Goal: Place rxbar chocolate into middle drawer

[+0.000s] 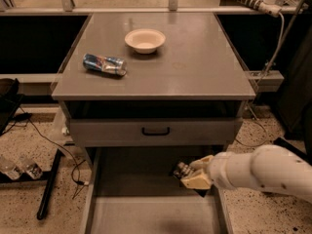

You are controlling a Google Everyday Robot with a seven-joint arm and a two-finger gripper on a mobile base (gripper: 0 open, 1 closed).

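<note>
Next, I should let go of the rxbar chocolate, now still high over the open drawer, with my gripper down on the middle drawer's grey bottom (165,198), in line with the black handle of the closed drawer above.
The middle drawer (141,213) is pulled out below the counter, with a plain grey floor and thin side walls. My gripper (186,175) reaches in from the right and hangs high over the drawer's right part. It is shut on the rxbar chocolate (180,170), a small dark bar of which only an end with pale marks shows between the cream fingers (196,181).
A closed drawer front with a black handle (156,130) sits just above the open drawer, behind the gripper. On the counter top are a blue-silver can (104,64) on its side and a pale bowl (145,39). Cables and a black pole (51,184) lie on the floor at left.
</note>
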